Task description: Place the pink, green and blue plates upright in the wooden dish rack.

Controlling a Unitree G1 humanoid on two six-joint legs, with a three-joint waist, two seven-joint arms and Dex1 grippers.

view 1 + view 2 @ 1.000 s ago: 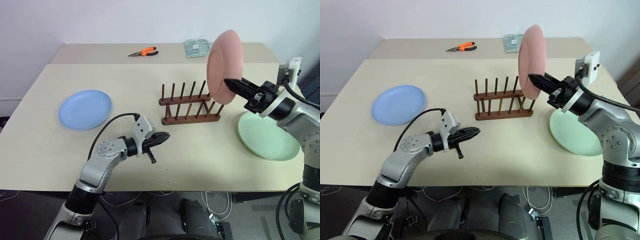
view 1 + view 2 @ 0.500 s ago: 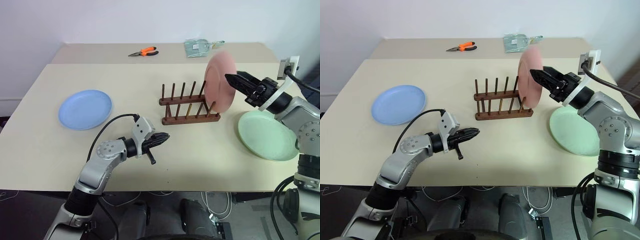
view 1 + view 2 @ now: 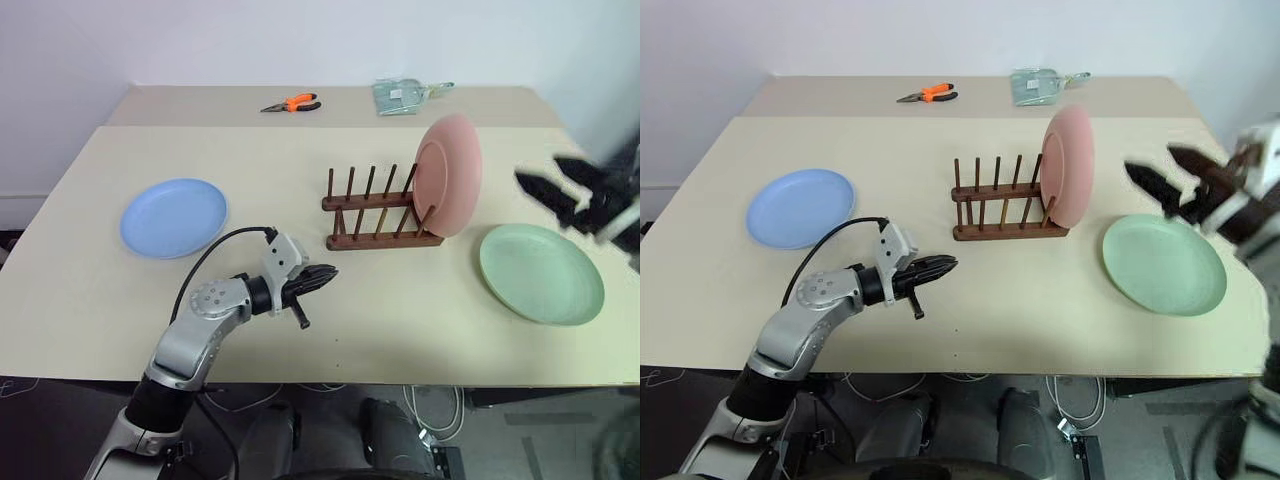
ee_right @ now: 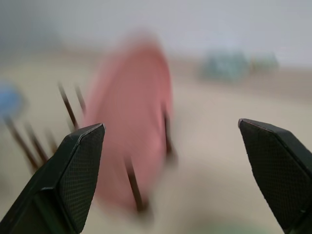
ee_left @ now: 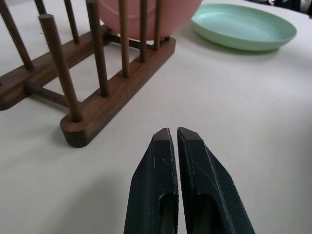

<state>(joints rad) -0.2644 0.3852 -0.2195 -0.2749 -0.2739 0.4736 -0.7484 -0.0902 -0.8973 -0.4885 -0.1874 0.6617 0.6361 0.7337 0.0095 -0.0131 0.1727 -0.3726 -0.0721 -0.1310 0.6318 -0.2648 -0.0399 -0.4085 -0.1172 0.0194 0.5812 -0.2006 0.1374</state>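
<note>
Next, my right gripper grips the green plate on its near rim (image 3: 497,296), on the side that is toward the wooden dish rack.
The pink plate (image 3: 450,173) stands upright in the right end slot of the wooden dish rack (image 3: 375,212) at mid-table. To the rack's right the green plate (image 3: 541,272) lies flat on the table. The blue plate (image 3: 174,216) lies flat at the left. My right gripper (image 3: 560,182) hangs open above the green plate, apart from the pink plate, nothing between its fingers. In the right wrist view the pink plate (image 4: 134,156) shows ahead of the spread fingers. My left gripper (image 3: 330,271) is shut and empty, just above the table in front of the rack.
Orange-handled pliers (image 3: 290,103) and a clear dustpan (image 3: 402,94) lie on the far table section. The table's front edge runs just below my left arm. Bare tabletop (image 3: 400,310) spreads between the rack and the front edge.
My right gripper lowered the pink plate into the rack's right end slot, let go of it, opened wide and drew back to the right. The left arm stayed still.
</note>
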